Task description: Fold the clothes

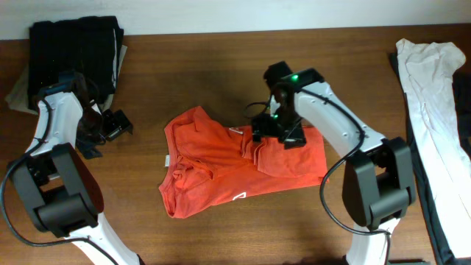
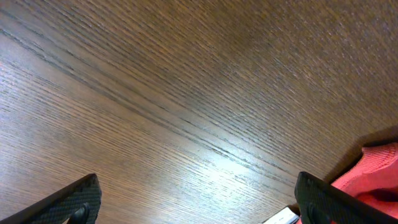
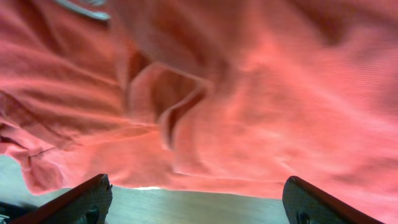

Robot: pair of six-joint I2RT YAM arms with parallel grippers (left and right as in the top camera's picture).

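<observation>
The robot's left gripper needs to next move to the red-orange T-shirt's edge [image 1: 170, 156] [image 2: 301, 219] next to its small white tag and close on it.
The clothes are one red-orange T-shirt [image 1: 235, 165], lying crumpled and partly doubled over in the middle of the wooden table [image 1: 206, 66]. My right gripper [image 1: 271, 132] hovers over the shirt's upper right part. In the right wrist view the shirt [image 3: 249, 93] fills the frame, and my right gripper [image 3: 199, 190] is open with only a strip of table between its fingers. My left gripper [image 1: 112, 125] is open over bare wood to the left of the shirt. The left wrist view shows my left gripper [image 2: 199, 190] holding nothing, with a corner of the shirt [image 2: 373, 171] at the lower right.
A stack of black folded garments [image 1: 73, 48] sits at the back left corner, just behind my left arm. A white garment [image 1: 430, 96] lies along the right edge on dark fabric.
</observation>
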